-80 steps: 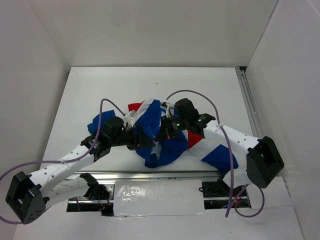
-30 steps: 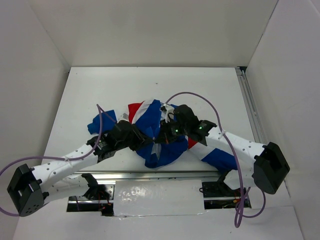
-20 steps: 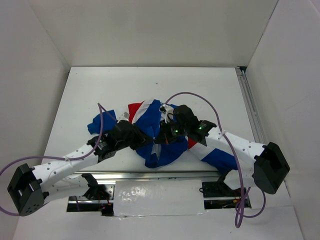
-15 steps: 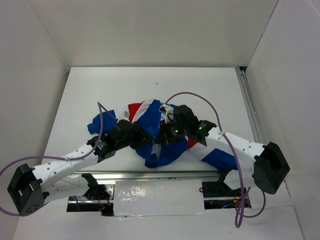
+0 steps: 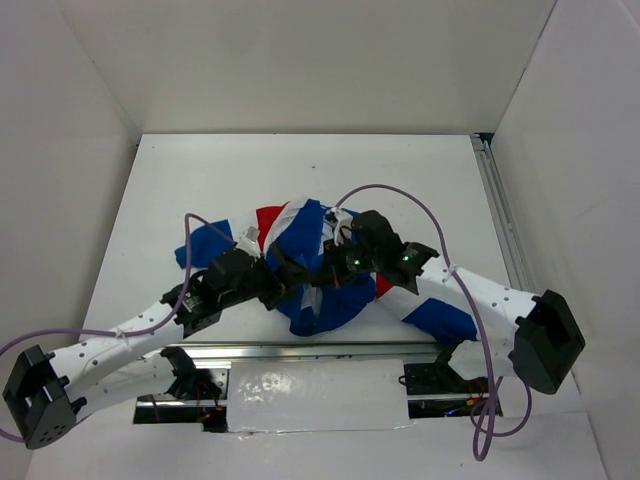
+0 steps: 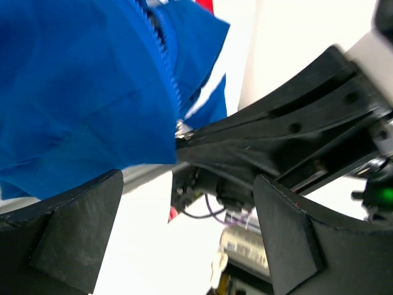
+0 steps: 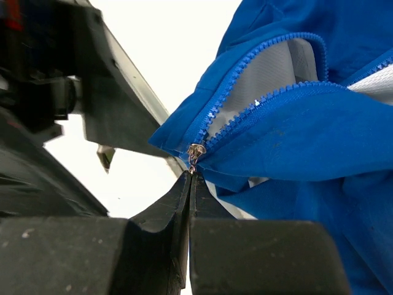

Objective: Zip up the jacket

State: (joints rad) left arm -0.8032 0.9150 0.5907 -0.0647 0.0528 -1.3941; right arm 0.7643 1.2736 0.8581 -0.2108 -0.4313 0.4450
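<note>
The blue hem hangs loose over my open left gripper, so it should pinch the hem's corner [image 6: 162, 149] beside the pull before my right gripper zips up.
The blue jacket [image 5: 335, 305] with red and white panels lies bunched at the table's near middle. My right gripper [image 5: 318, 277] is shut on the small metal zipper pull [image 7: 195, 152], low on the zipper, in the right wrist view [image 7: 190, 177]. Above the pull the two rows of blue zipper teeth [image 7: 245, 64] stand apart. My left gripper [image 5: 284, 283] is open just left of the pull. In the left wrist view [image 6: 184, 239] its fingers [image 6: 73, 227] spread wide under the blue hem [image 6: 86, 123], holding nothing. The pull [image 6: 180, 128] shows there at the right gripper's tips.
One blue sleeve [image 5: 200, 245] spreads left and another [image 5: 440, 315] lies under the right arm. A metal rail [image 5: 300, 350] runs along the near table edge and another [image 5: 497, 200] along the right. White walls close in the table [image 5: 300, 170].
My left arm has drawn back a little to the left and its elbow has dropped nearer. The right arm and the jacket have hardly moved.
</note>
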